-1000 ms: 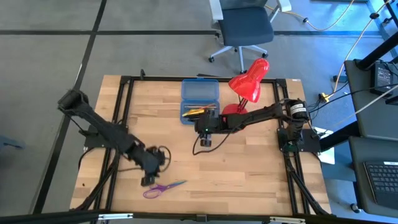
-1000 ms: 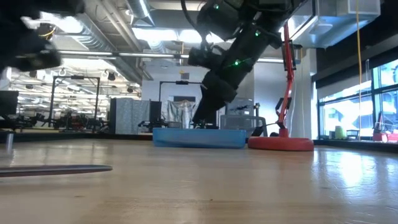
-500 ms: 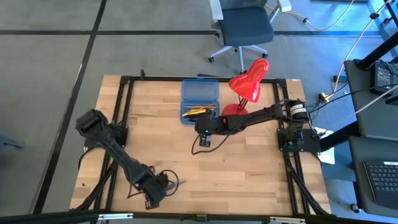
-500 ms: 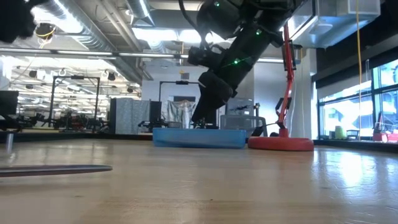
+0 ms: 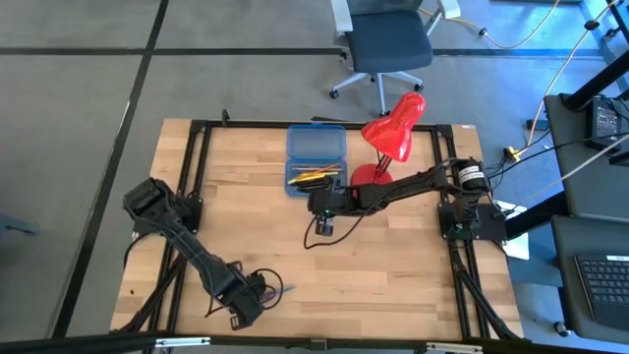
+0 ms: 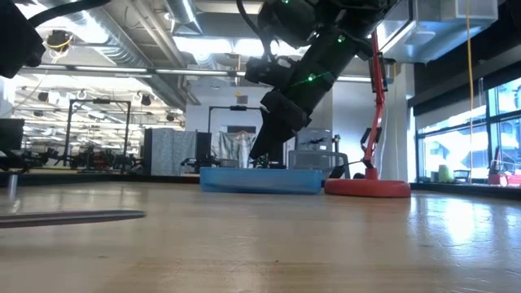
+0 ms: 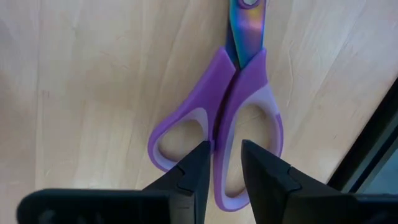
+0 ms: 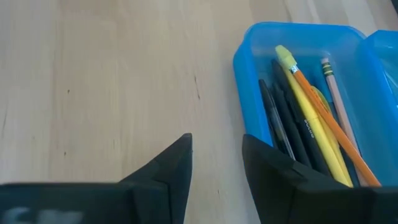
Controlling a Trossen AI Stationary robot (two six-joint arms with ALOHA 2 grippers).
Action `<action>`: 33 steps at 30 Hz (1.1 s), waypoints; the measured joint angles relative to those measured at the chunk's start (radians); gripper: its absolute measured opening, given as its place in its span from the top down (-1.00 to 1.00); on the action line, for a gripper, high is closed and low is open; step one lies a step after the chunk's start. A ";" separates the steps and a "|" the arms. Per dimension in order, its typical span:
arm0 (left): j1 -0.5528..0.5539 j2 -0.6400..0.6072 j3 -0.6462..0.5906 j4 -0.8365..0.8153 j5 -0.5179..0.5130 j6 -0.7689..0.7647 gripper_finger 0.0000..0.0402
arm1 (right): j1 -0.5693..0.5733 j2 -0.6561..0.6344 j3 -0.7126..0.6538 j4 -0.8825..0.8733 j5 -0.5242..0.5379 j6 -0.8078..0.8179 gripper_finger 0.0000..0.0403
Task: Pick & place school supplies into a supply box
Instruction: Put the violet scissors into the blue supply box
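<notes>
I will lift up, open wider and close around where both loops meet (image 7: pixel 217 132), since one finger of my left gripper is over the inner side of the scissors' small loop.
Purple-handled scissors (image 7: pixel 217 112) lie flat on the wooden table near its front left; in the high view only the blade tip (image 5: pixel 285 289) shows past my left gripper (image 5: pixel 248 303). That gripper (image 7: pixel 225 158) points straight down over the handles. The blue supply box (image 5: pixel 315 157) stands open at the far middle, and its tray (image 8: pixel 311 124) holds yellow, orange, tan and black pencils and pens. My right gripper (image 8: pixel 217 158) hovers open just beside the tray's near corner, with nothing between its fingers. My left gripper comes from above, pointing down, with one fingertip (image 7: pixel 198 163) in each finger loop. Between the fingers is the middle of the handles (image 7: pixel 225 134), where the two loops meet. The scissors lie flat on the table, the blades pointing away from the fingers.
A red desk lamp (image 5: pixel 393 133) stands right of the box, its round base (image 6: pixel 368 187) on the table. A black frame rail (image 5: pixel 192 197) runs along the table's edges. Bare wood lies between the scissors and the box. An office chair (image 5: pixel 388 44) stands beyond the far edge.
My left gripper has gone toward the table's near edge and down, turning as it went, and now stands over the scissors' handles and hides them in the high view. The scissors lie where they were.
</notes>
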 joint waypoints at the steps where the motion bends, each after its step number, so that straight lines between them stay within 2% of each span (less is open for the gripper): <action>1: 0.000 -0.003 -0.001 0.001 0.001 -0.004 0.57 | 0.000 0.000 0.000 0.000 0.000 0.000 0.28; 7: 0.002 -0.025 -0.005 0.005 -0.001 -0.015 0.59 | 0.000 0.000 0.000 -0.003 0.000 -0.004 0.28; 12: 0.020 -0.031 -0.007 0.002 0.060 -0.025 0.56 | 0.000 0.000 0.000 -0.002 0.000 -0.023 0.28; 21: 0.022 -0.079 -0.007 -0.011 0.053 0.014 0.43 | 0.000 0.000 0.000 -0.002 0.000 -0.023 0.28; 25: 0.022 -0.102 -0.006 -0.029 -0.009 0.019 0.39 | 0.000 0.000 0.000 -0.001 0.000 -0.023 0.28; 33: 0.022 -0.088 -0.006 -0.030 -0.020 0.048 0.14 | -0.001 0.000 0.000 -0.001 0.000 -0.023 0.28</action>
